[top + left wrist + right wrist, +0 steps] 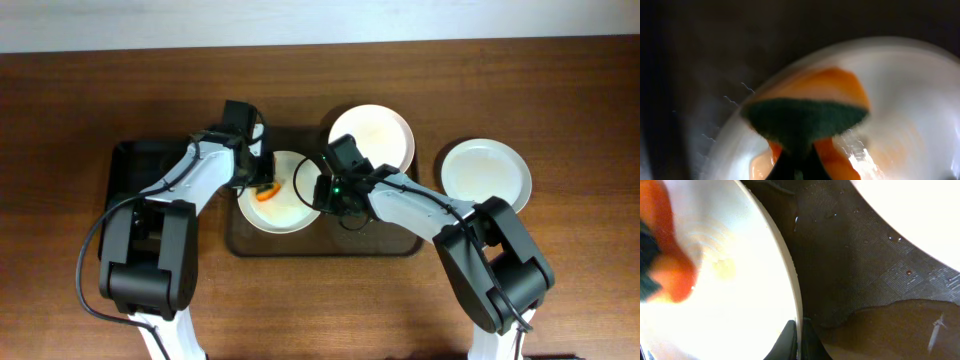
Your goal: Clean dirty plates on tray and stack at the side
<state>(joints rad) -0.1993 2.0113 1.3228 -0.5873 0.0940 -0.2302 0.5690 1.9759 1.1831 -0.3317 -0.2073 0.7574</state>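
Next, my right gripper puts the plate from under the sponge down on the plate lying on the wooden table (494, 179).
A white plate (283, 208) lies on the left part of the brownish tray (385, 240). My left gripper (262, 186) is shut on an orange and green sponge (266, 194) that presses on the plate; the sponge (807, 120) fills the left wrist view over the plate (910, 100). My right gripper (322, 192) is shut on the plate's right rim; in the right wrist view its fingers (799, 339) pinch the rim of the plate (735, 295). A second plate (372, 135) sits at the tray's back right. A third plate (487, 173) lies on the table to the right.
A smaller black tray (135, 165) sits at the left, under my left arm. Water pools on the brownish tray's floor (880, 325). Brown wooden table (580, 290) surrounds everything.
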